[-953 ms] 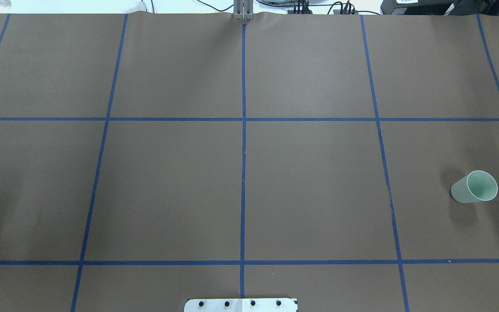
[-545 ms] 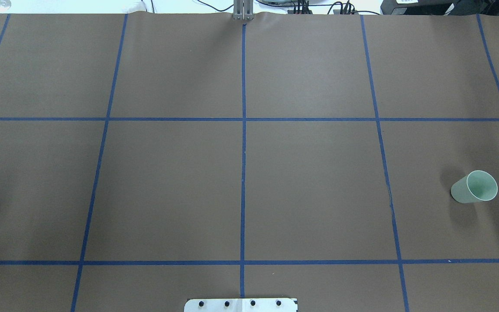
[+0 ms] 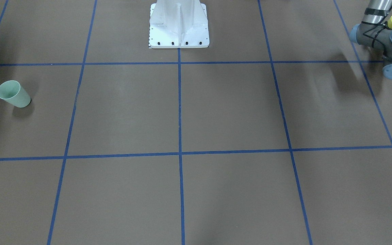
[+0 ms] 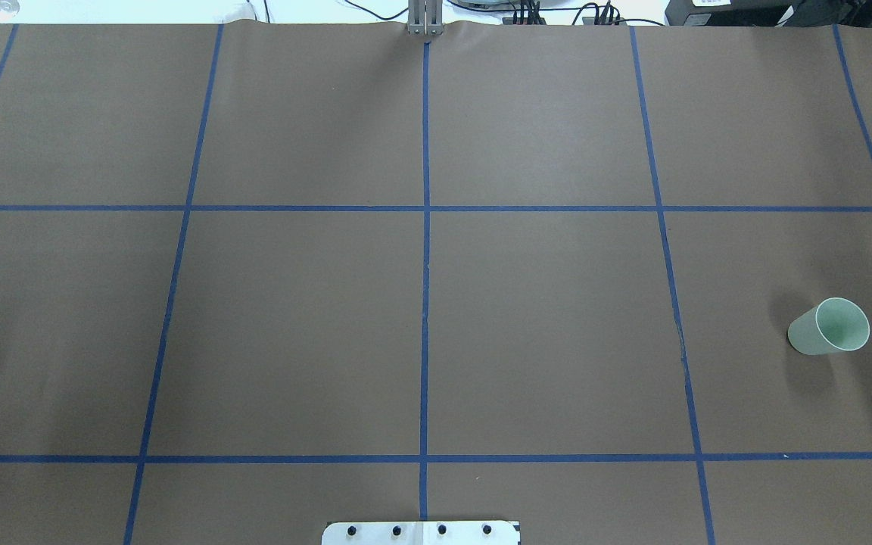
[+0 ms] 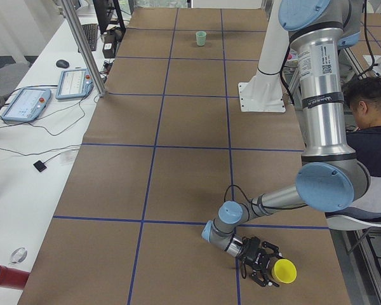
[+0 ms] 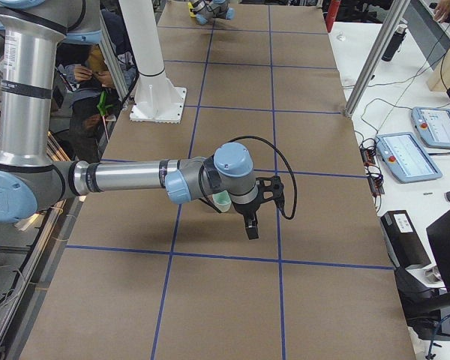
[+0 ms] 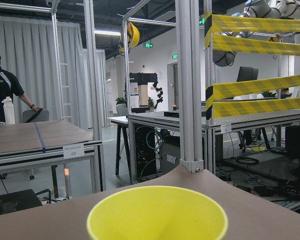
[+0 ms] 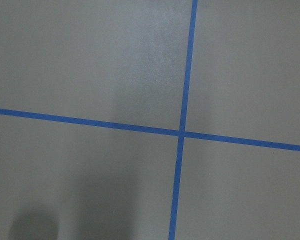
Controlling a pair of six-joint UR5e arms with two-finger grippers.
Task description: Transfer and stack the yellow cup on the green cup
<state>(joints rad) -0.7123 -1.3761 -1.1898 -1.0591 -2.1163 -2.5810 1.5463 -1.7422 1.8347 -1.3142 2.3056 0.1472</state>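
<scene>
Next, the left gripper grips the side of the yellow cup to move it toward the green cup.
The green cup (image 4: 829, 327) stands upright and alone on the brown table at the right; it also shows in the front view (image 3: 13, 94). The yellow cup (image 5: 283, 271) sits at the table's near left end, right at my left gripper (image 5: 261, 264), whose fingers reach along its side; I cannot tell whether they are shut on it. Its rim (image 7: 157, 215) fills the bottom of the left wrist view. My right gripper (image 6: 252, 223) hangs high over the table beside the green cup (image 6: 222, 201), apart from it; its fingers are wide open.
The white robot base plate (image 3: 179, 23) is at the table's middle edge. Blue tape lines (image 4: 425, 265) grid the brown surface. A seated person (image 5: 374, 127) is beside the left arm. Tablets (image 5: 25, 103) and cables lie on the side bench.
</scene>
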